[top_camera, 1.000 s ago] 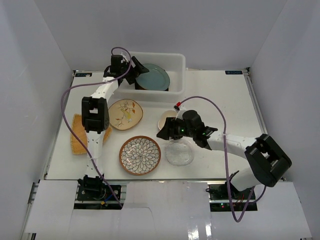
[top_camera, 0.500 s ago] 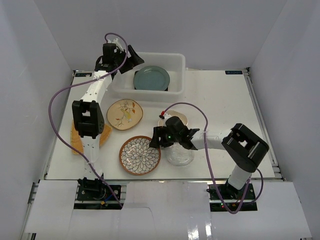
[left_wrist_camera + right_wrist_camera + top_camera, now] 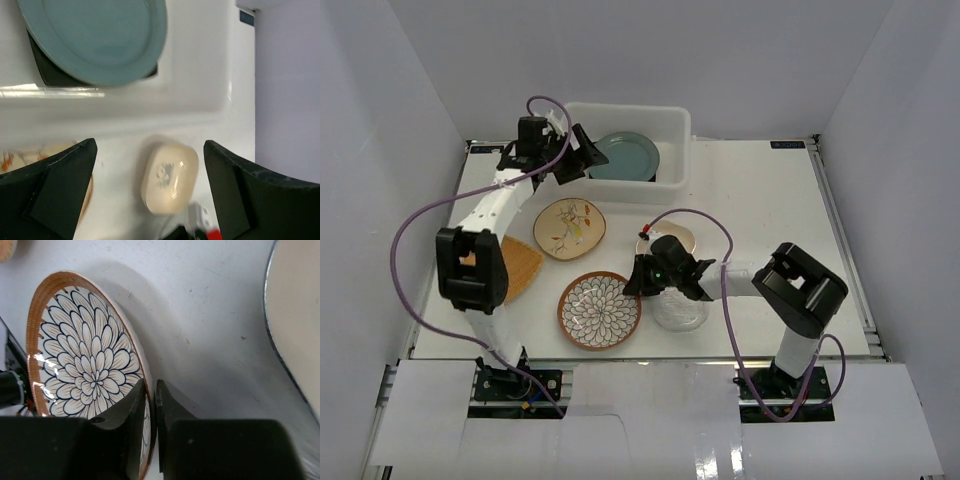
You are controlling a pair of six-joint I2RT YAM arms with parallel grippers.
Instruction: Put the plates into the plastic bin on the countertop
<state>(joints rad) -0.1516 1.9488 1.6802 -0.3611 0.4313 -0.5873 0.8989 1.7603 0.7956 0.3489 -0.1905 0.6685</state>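
Next, my right gripper releases the brown-rimmed petal-patterned plate on top of the blue-green plate (image 3: 623,157) in the plastic bin.
The plastic bin (image 3: 672,125) stands at the back of the countertop (image 3: 770,215) and holds a blue-green plate (image 3: 628,156) (image 3: 95,40) lying on a dark square dish (image 3: 44,70). My left gripper (image 3: 576,156) (image 3: 150,152) hangs open and empty at the bin's front left corner. My right gripper (image 3: 634,284) (image 3: 152,390) is shut on the right rim of the brown-rimmed petal-patterned plate (image 3: 599,310) (image 3: 82,357). A cream floral plate (image 3: 570,228), a cream squarish bowl (image 3: 672,236) (image 3: 169,177), a clear glass dish (image 3: 680,310) and a tan fan-shaped dish (image 3: 518,268) rest on the countertop.
White walls close in the countertop, with metal rails along its edges (image 3: 835,230). The right arm (image 3: 745,280) lies low between the bowl and the glass dish. A cream dish's edge (image 3: 295,325) shows at the right of the right wrist view.
My right gripper has closed onto the petal-patterned plate's rim. My left gripper has drawn back from above the bin to its front left corner, still open.
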